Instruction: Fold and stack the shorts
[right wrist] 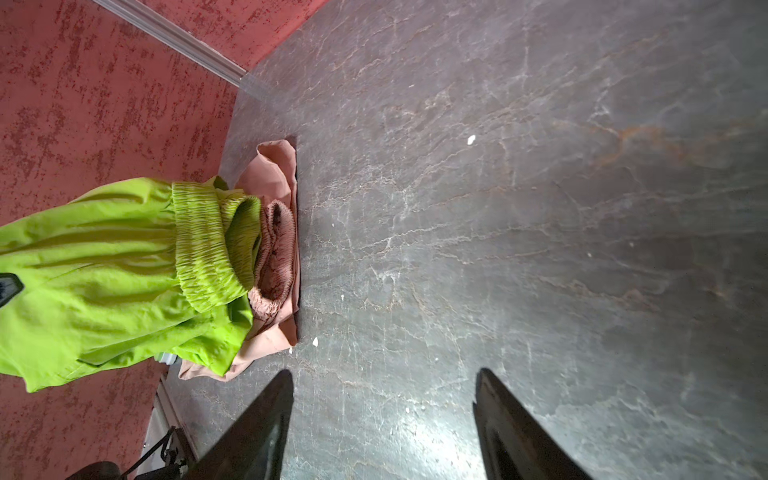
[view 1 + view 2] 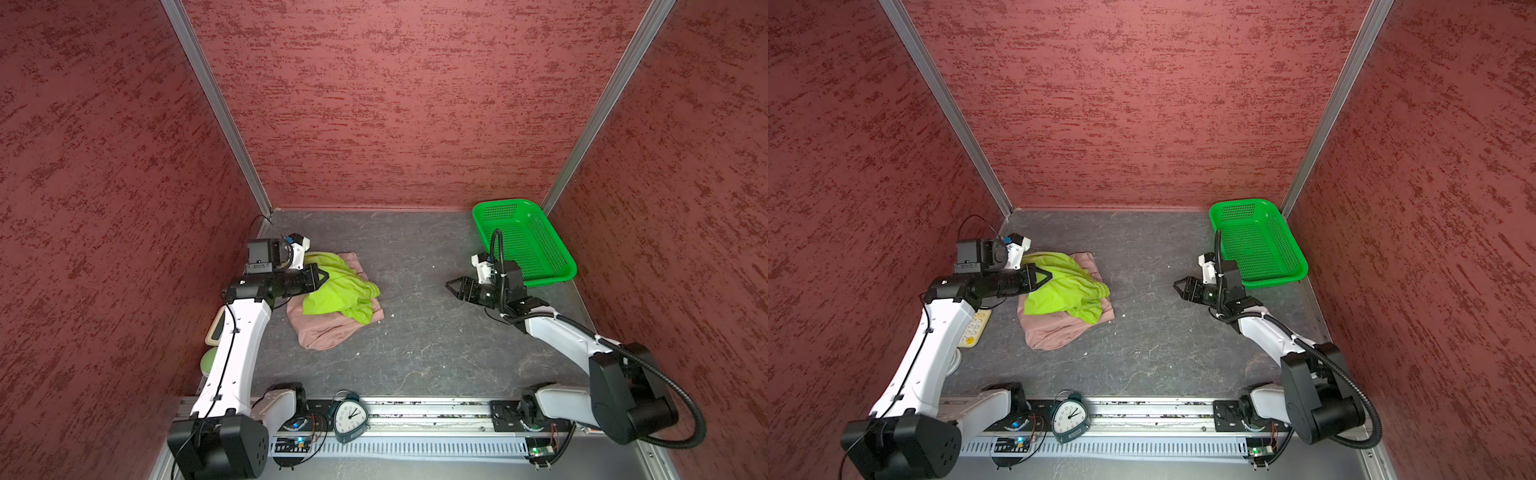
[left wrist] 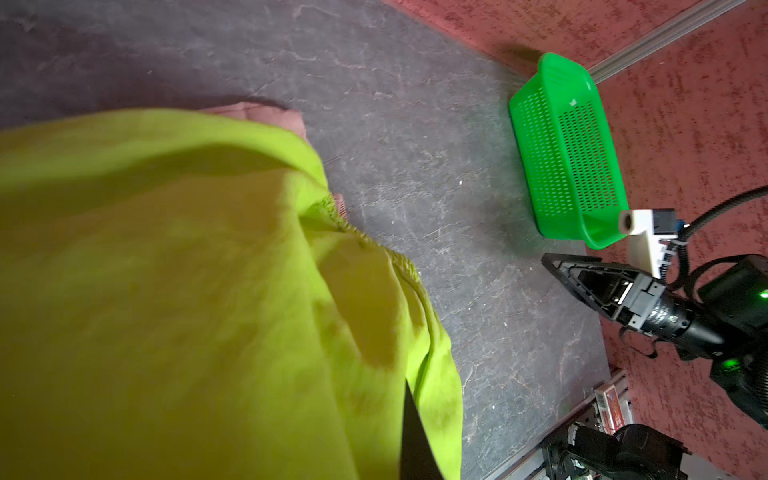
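Next, my left gripper releases the lime green shorts on top of the dusty pink shorts (image 2: 320,313).
The lime green shorts (image 2: 336,291) (image 2: 1059,295) lie crumpled on top of the dusty pink shorts (image 2: 328,332) (image 2: 1054,332), left of the table's middle. My left gripper (image 2: 324,276) (image 2: 1047,276) is shut on the green cloth at its left edge, lifting it a little. In the left wrist view the green shorts (image 3: 187,291) fill most of the frame and one dark finger (image 3: 415,449) pokes through them. My right gripper (image 2: 451,286) (image 2: 1177,286) (image 1: 384,372) hangs open and empty over bare table, well right of the pile. The right wrist view shows both gathered waistbands, green (image 1: 208,249) and pink (image 1: 274,257).
A bright green perforated basket (image 2: 552,276) (image 2: 1283,278) (image 3: 528,137) stands at the back right, just behind the right wrist. An alarm clock (image 2: 350,417) sits on the front rail. A pale keypad device (image 2: 973,328) lies under the left arm. Red walls enclose three sides.
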Available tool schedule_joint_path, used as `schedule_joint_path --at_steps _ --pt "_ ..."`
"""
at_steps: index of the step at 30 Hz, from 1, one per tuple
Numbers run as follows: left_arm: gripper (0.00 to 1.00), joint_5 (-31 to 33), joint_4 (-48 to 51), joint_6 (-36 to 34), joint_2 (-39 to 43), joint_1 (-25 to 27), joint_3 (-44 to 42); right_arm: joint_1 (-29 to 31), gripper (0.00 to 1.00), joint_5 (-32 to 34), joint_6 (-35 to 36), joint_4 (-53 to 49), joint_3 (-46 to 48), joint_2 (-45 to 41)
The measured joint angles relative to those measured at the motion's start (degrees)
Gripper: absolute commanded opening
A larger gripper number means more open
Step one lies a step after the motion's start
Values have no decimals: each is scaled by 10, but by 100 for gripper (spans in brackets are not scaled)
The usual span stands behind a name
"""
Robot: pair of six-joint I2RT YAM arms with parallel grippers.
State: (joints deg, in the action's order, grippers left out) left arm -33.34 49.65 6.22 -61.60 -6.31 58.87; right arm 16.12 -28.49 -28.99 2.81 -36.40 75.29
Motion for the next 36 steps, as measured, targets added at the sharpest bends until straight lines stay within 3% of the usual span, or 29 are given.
schedule_joint_path --at_steps 5,9,14,18,24,30,33,36 --pt "0 -4 -5 23 4 -4 -33 67 85 -7 37 -7 -54 35" --pt "0 -3 9 46 6 -6 -33 132 87 -19 62 6 -87 75" --pt "0 8 47 82 41 -8 -63 163 89 -48 102 10 -208 217" --pt "0 7 68 95 49 -10 -44 177 89 -50 115 24 -287 282" --pt "0 -54 41 94 -103 5 142 188 91 -33 112 71 -266 264" --pt "0 -71 30 59 -291 102 384 181 91 33 99 72 -195 203" --pt "0 -80 33 43 -334 142 446 166 92 64 88 73 -169 165" --pt "0 -84 49 32 -339 159 449 155 92 85 84 72 -160 134"
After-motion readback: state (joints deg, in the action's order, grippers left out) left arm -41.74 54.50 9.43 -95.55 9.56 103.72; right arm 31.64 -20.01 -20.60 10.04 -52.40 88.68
